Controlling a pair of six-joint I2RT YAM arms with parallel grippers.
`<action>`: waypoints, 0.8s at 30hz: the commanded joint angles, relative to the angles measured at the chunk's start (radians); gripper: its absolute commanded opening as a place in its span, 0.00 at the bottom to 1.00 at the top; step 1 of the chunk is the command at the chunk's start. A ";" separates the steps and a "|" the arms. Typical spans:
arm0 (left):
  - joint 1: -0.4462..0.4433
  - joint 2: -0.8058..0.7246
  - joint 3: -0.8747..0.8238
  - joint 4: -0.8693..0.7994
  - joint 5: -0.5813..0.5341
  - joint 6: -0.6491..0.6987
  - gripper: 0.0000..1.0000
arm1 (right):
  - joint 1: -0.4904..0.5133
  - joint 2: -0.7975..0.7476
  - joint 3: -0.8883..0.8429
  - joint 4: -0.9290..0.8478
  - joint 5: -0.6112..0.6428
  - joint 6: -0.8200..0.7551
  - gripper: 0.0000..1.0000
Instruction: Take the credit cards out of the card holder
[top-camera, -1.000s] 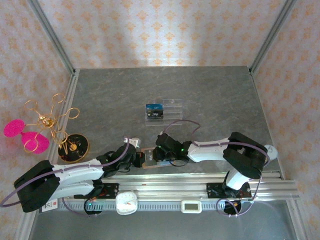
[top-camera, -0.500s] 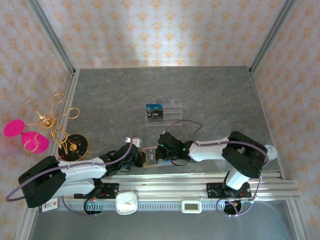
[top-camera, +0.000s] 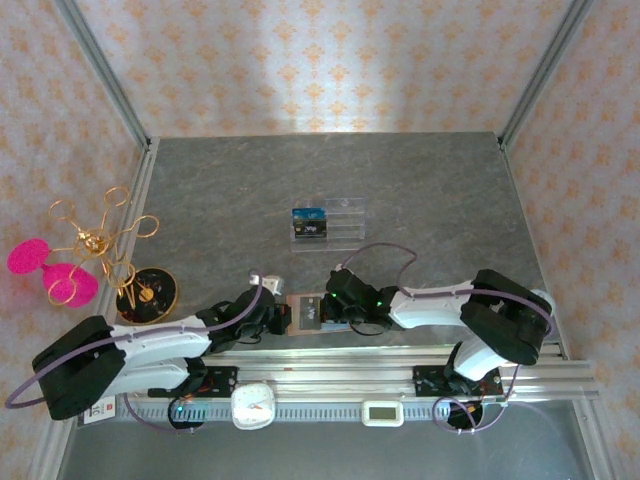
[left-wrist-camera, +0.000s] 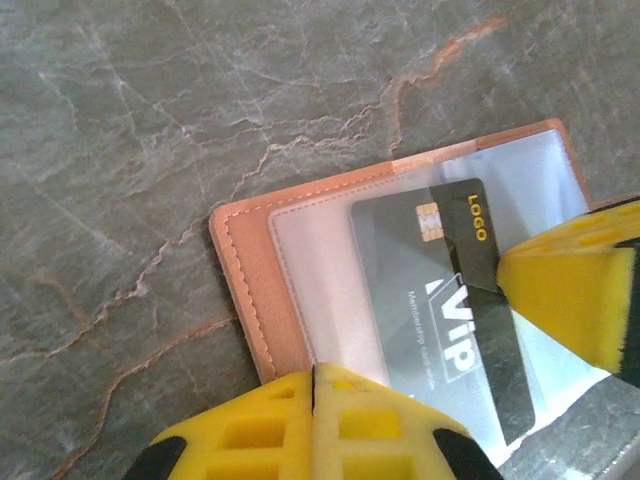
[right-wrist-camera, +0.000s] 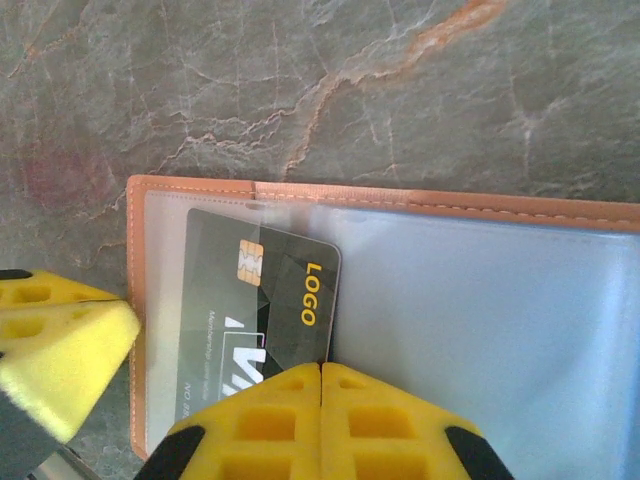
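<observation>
Next, I open my right gripper's shut fingers, which rest at the dark credit card's uncovered part, and pinch the credit card's free edge (right-wrist-camera: 334, 300) before I pull.
The tan card holder (top-camera: 300, 312) lies open and flat near the table's front edge, its leather border (left-wrist-camera: 255, 290) and clear pockets (right-wrist-camera: 480, 320) in both wrist views. A dark credit card (left-wrist-camera: 410, 260) marked LOGO and VIP sits partly out of the left pocket; its right strip (right-wrist-camera: 300, 290) is uncovered. My left gripper (left-wrist-camera: 315, 375) is shut, its tips on the holder's left edge (top-camera: 283, 318). My right gripper (right-wrist-camera: 321, 372) is shut, its tips at the card's right edge (top-camera: 330, 316). Nothing shows between either pair of jaws.
A clear stepped rack (top-camera: 340, 215) in mid-table holds a bright blue card (top-camera: 308, 215) and a darker one. A gold wire stand (top-camera: 95, 245) with pink discs is at the left. A metal rail (top-camera: 400, 360), a white timer (top-camera: 253, 405) and a small display (top-camera: 382, 412) line the front.
My right gripper has shut its jaws and shifted a little to the right over the holder. The left gripper has stayed shut on the holder's left edge.
</observation>
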 joint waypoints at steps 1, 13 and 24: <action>-0.019 -0.047 0.054 -0.013 -0.015 0.029 0.00 | -0.003 0.004 -0.007 -0.005 0.013 0.005 0.00; -0.041 0.188 0.128 0.029 -0.050 0.056 0.00 | -0.003 0.000 -0.020 0.011 0.014 0.008 0.00; -0.046 0.254 0.104 0.028 -0.002 0.053 0.00 | -0.010 0.018 -0.051 0.108 -0.048 0.023 0.22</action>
